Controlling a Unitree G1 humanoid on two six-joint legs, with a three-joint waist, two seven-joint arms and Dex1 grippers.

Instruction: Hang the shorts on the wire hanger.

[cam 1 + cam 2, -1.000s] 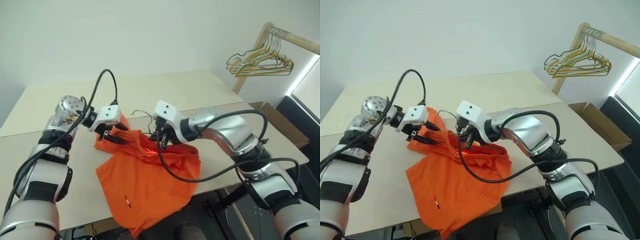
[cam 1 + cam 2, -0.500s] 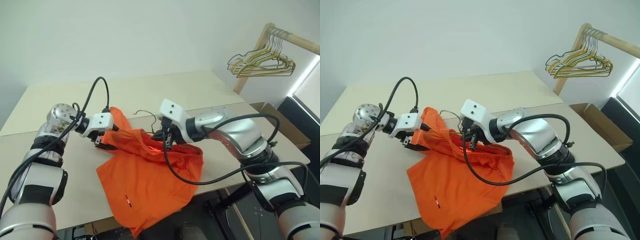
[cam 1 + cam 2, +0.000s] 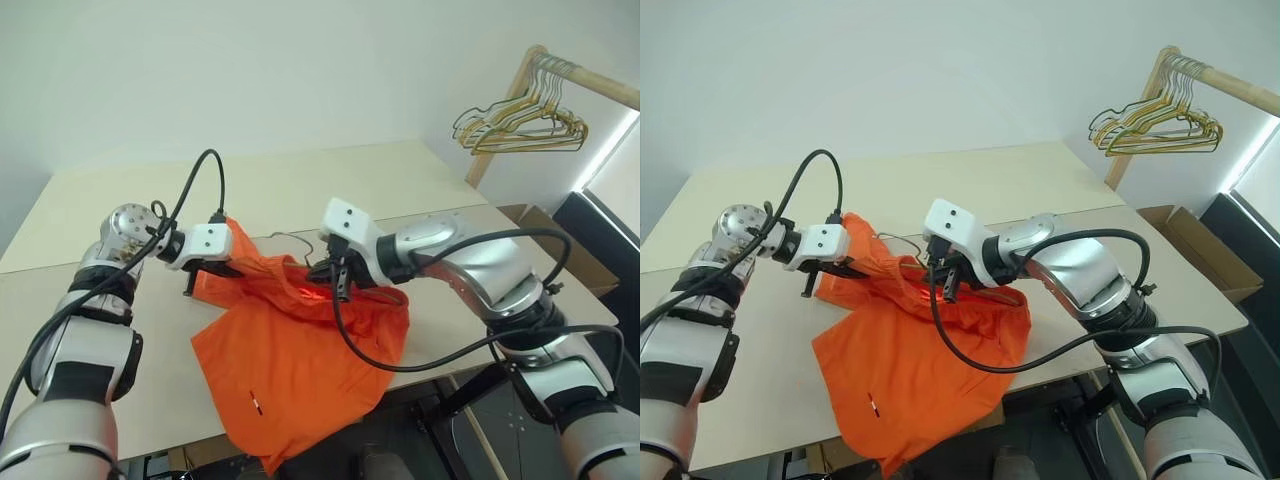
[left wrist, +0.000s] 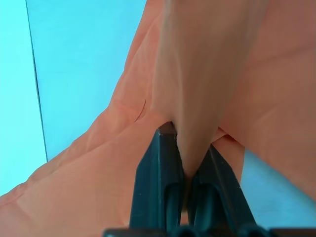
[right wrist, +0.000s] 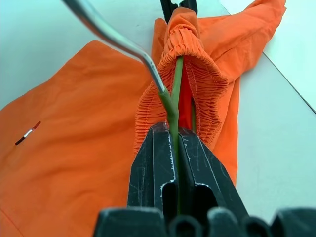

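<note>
The waistband of the shorts is bunched up around the wire hanger, so I should use my left gripper to regrip the fold (image 3: 248, 264) beyond it and pull the fold away from my right gripper.
The orange shorts (image 3: 290, 365) lie crumpled on the table, one leg spilling over the front edge. My left gripper (image 3: 222, 268) is shut on a raised fold of their fabric at the far left side; the left wrist view shows its fingers (image 4: 163, 153) pinching orange cloth. My right gripper (image 3: 337, 277) is shut on the wire hanger (image 5: 174, 98). The wire runs into the gathered waistband (image 5: 202, 79), which is bunched around it. The hanger's thin hook (image 3: 287, 238) pokes out above the shorts between the two grippers.
A wooden rack at the back right carries a bunch of gold wire hangers (image 3: 520, 122). A cardboard box (image 3: 558, 240) stands beyond the table's right end. The pale table (image 3: 330, 180) stretches behind the shorts. Black cables loop off both wrists.
My left gripper, open a second ago, has closed on a fold of the shorts. The right gripper has kept its hold on the hanger wire and moved a little to the right.
</note>
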